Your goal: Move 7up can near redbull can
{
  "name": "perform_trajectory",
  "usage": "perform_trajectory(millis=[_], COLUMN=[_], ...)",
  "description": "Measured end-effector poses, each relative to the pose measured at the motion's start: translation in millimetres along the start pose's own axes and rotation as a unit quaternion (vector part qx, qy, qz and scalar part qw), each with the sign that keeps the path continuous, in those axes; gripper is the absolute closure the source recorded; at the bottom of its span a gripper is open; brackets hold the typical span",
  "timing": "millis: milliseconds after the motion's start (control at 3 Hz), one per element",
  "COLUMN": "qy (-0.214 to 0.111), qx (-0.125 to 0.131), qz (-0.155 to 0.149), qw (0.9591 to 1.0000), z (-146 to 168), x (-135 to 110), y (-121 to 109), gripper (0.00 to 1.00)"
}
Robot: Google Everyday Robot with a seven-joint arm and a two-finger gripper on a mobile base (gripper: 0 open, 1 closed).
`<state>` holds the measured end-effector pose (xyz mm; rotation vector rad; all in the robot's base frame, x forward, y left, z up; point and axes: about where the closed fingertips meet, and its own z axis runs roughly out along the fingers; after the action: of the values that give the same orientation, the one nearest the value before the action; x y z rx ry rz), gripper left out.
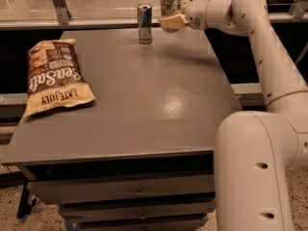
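My gripper is going to put the 7up can, now lifted clear of the table top, down on the grey table's far end [161, 46], close beside the redbull can.
The slim blue-and-silver redbull can [144, 23] stands upright near the far edge of the grey table [144, 105]. The wider silver 7up can [170, 4] is held in the air just right of it, lifted clear of the table top. My gripper [172, 19] is shut on the 7up can, its cream fingers wrapped round the can's lower part; only the can's top half shows. The white arm reaches in from the right.
A brown sea-salt chip bag [55, 76] lies flat at the table's left side. The table has drawers under its front edge. A metal rail and glass panel run behind the far edge.
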<state>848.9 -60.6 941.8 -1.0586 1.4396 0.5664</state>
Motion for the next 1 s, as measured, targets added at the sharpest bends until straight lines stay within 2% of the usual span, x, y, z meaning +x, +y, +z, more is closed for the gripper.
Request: perform_trajectory(millis=[333,1000], qy=[0.003,0.013], qx=[-0.006,-0.033], qz=[0.030,0.083], qw=[0.9995,0.9959], z=[9.3,39.2], x=[15.6,43.1], y=[2.0,18.0], gripper=[1.00,1.00])
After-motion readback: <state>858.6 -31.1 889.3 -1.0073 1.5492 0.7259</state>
